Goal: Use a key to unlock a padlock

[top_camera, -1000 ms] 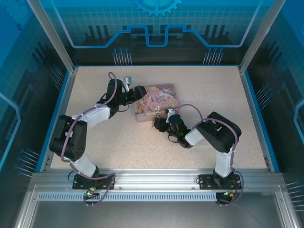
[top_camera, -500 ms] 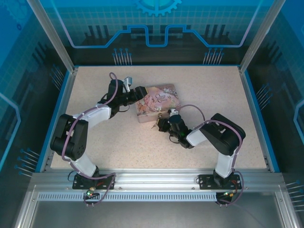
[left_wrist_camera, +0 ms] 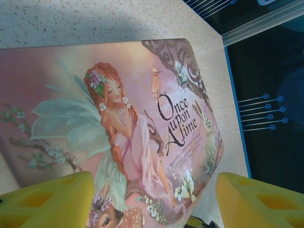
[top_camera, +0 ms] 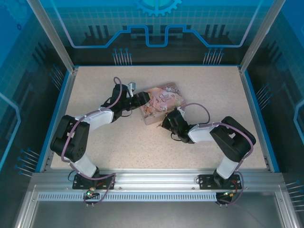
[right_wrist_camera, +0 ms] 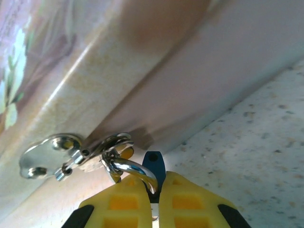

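The end of the silver shackle rests against my right gripper's finger. Next, I open, back away and grip the blue body (right_wrist_camera: 154,166) lower, clear of the shackle.
In the right wrist view my right gripper (right_wrist_camera: 159,183) is shut on the padlock (right_wrist_camera: 153,164), its yellow fingers pinching the small blue body. The thin silver shackle (right_wrist_camera: 133,168) curves left from the body through the metal hasp (right_wrist_camera: 52,154) on the side of the pink tin (right_wrist_camera: 156,61). From above, my right gripper (top_camera: 167,122) sits at the tin's near edge. My left gripper (left_wrist_camera: 154,204) stands open over the tin's illustrated lid (left_wrist_camera: 142,109); its left finger overlaps the lid and its right finger is off the edge. The key is hidden.
The pink tin (top_camera: 159,103) lies askew in the middle of the speckled table (top_camera: 213,90), between both arms. Raised metal rails (top_camera: 251,109) and blue enclosure walls border the table on all sides.
My right gripper has shut on the padlock. The tin has turned and shifted slightly right. The left gripper followed it and stayed open.
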Robot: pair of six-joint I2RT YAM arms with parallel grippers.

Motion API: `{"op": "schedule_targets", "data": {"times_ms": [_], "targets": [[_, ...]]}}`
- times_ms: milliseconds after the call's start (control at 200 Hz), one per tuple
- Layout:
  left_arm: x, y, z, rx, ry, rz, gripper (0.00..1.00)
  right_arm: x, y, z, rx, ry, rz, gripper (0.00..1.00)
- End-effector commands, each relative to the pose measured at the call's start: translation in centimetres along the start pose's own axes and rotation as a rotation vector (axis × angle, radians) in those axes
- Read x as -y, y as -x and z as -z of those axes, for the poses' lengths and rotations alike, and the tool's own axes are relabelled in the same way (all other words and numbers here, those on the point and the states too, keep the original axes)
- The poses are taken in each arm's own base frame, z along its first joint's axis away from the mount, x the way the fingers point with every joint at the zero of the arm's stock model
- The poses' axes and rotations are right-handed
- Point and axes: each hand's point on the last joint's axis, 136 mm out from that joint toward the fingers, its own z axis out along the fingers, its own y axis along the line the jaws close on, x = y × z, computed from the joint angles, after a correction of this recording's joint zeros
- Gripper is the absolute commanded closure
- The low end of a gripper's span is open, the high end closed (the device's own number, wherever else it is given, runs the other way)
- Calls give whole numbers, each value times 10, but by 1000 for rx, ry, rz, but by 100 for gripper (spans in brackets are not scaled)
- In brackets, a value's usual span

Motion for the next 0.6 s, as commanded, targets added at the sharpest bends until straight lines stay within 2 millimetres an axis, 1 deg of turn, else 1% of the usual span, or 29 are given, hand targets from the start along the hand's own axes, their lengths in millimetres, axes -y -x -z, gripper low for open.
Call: {"op": "schedule_targets", "data": {"times_ms": [0,110,180,255,355,395,515,595], "targets": [[24,7,14,53,-15,-69,31,59,-6,8,-34,-280,-24,94],[31,6,18,65,-1,-92,30,68,0,18,-26,-382,-13,93],[35,7,17,66,-5,-95,30,69,3,20,-21,-402,5,93],[40,10,14,58,-17,-96,30,65,2,16,-29,-368,24,92],[53,11,7,47,-44,-109,30,55,-1,9,-48,-273,52,90],[58,12,4,46,-51,-116,30,55,-3,9,-54,-257,51,89],[62,15,-4,38,-57,-120,30,56,0,16,-32,-222,67,82],[62,17,-8,38,-60,-115,30,53,2,22,-24,-188,95,70]]}}
